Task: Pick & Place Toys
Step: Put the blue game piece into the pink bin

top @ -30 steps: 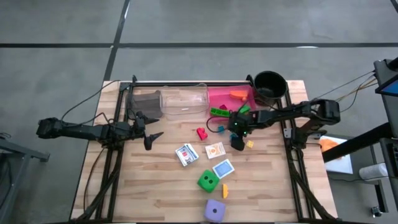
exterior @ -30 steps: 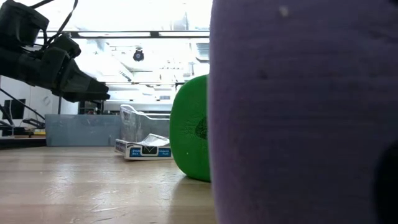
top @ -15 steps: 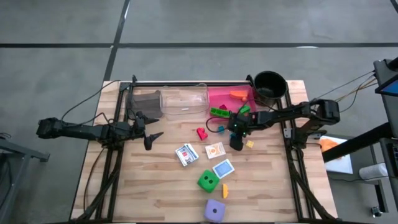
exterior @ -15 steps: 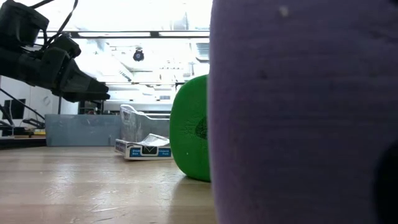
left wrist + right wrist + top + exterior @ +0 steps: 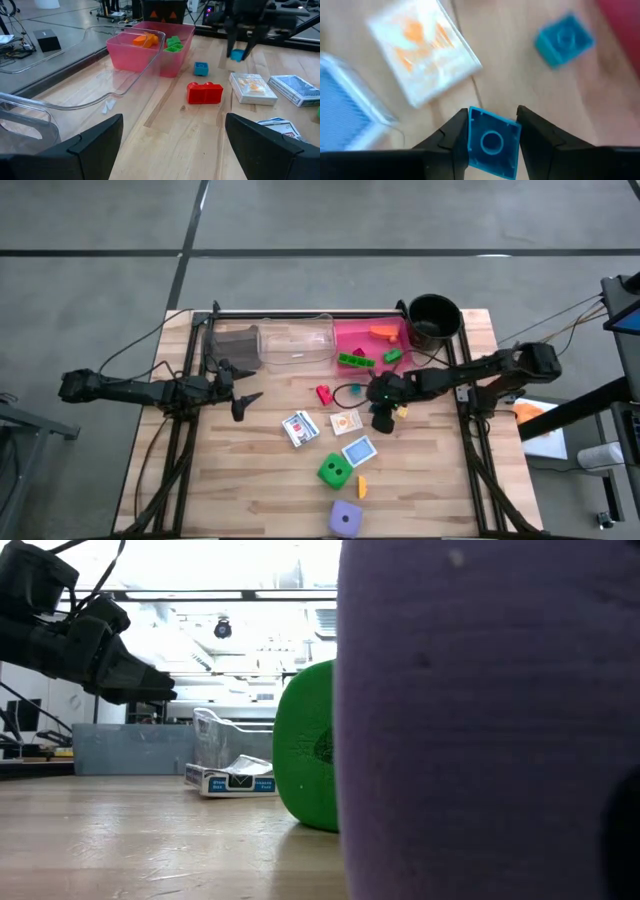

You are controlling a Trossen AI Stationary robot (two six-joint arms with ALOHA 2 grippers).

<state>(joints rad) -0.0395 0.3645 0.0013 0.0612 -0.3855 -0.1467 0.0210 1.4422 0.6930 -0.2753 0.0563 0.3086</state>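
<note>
My right gripper is going to let go of the teal brick, now held above the table beside a white card box, in the pink tray (image 5: 375, 349) between the green bricks.
My right gripper (image 5: 381, 406) is shut on a teal brick (image 5: 492, 142) above the table's middle right, just right of a white card with orange print (image 5: 422, 57). A second teal brick (image 5: 564, 39) and a red brick (image 5: 205, 93) lie on the wood. Orange and green bricks lie in the pink tray (image 5: 131, 55). The green die (image 5: 333, 471) and the purple die (image 5: 345, 518) sit near the front edge. My left gripper (image 5: 246, 387) is open and empty at the table's left, by the grey tray (image 5: 234, 343). My right gripper pinches the teal brick by two opposite side walls (image 5: 471, 134) between its two fingers. The fingers point down from above. The brick hangs level and clear of the table, its hollow underside toward the wrist camera; it also shows in the left wrist view (image 5: 237, 54).
A clear tray (image 5: 297, 343) stands between the grey and pink trays at the back. A round black pot (image 5: 434, 315) stands at the back right. Blue-printed cards (image 5: 358, 451) and a card box (image 5: 299, 427) lie mid-table, with a yellow brick (image 5: 402, 411) and an orange brick (image 5: 362, 486).
My right gripper has moved from beside the pink tray toward the table's near edge. It now stands just right of the cards. The left arm has kept still.
</note>
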